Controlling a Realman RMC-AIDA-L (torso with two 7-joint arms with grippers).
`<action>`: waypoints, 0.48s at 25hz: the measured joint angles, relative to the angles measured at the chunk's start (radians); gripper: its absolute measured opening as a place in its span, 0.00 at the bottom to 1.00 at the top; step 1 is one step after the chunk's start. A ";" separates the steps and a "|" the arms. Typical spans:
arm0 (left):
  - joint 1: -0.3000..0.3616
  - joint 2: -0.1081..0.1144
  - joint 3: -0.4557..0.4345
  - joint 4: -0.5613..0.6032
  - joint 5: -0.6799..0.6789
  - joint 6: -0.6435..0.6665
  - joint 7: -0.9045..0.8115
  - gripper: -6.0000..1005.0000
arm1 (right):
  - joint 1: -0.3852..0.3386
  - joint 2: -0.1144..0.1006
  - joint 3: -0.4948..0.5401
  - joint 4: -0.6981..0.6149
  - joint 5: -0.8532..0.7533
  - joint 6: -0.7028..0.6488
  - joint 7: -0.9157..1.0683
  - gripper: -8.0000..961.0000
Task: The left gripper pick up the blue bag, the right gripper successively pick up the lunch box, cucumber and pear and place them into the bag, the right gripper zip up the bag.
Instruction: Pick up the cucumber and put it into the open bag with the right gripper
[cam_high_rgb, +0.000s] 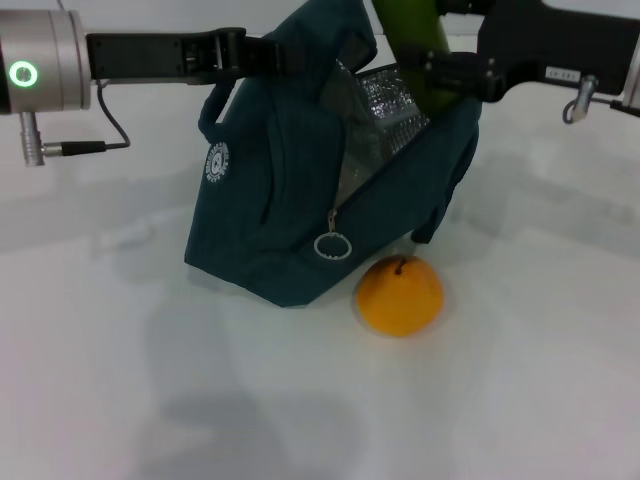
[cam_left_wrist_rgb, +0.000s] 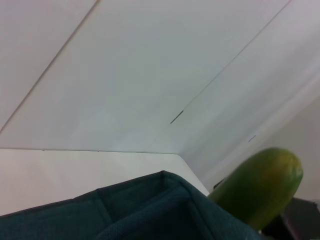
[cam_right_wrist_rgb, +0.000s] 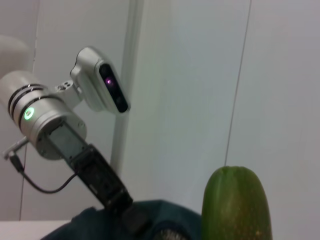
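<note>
My right gripper releases the green cucumber next inside the blue bag, leaning on the edge (cam_high_rgb: 420, 90) beside the silver lining. The cucumber is held upright over the bag's opening.
The blue bag (cam_high_rgb: 290, 200) stands on the white table, open at the top with its silver lining showing. My left gripper (cam_high_rgb: 262, 52) is shut on the bag's upper edge and holds it up. My right gripper (cam_high_rgb: 430, 70) is shut on the green cucumber (cam_high_rgb: 412, 30), held upright over the bag's opening with its lower end at the lining. The cucumber also shows in the left wrist view (cam_left_wrist_rgb: 260, 187) and the right wrist view (cam_right_wrist_rgb: 237, 205). The orange-yellow pear (cam_high_rgb: 400, 295) lies on the table in front of the bag. The lunch box is out of view.
The bag's zipper pull ring (cam_high_rgb: 332, 246) hangs on the front side, just left of the pear. The white table (cam_high_rgb: 150, 400) extends in front and to both sides. The left arm (cam_right_wrist_rgb: 50, 115) shows in the right wrist view.
</note>
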 joint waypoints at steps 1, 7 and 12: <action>0.000 0.000 -0.001 -0.003 0.000 -0.001 0.001 0.06 | 0.001 0.000 -0.002 0.006 -0.001 0.000 -0.003 0.61; 0.000 0.000 0.001 -0.007 0.000 -0.009 0.003 0.06 | 0.005 0.001 -0.011 0.030 -0.046 0.002 -0.015 0.61; 0.000 0.000 0.002 -0.008 0.000 -0.009 0.004 0.06 | 0.017 -0.001 -0.053 0.030 -0.085 0.020 0.013 0.61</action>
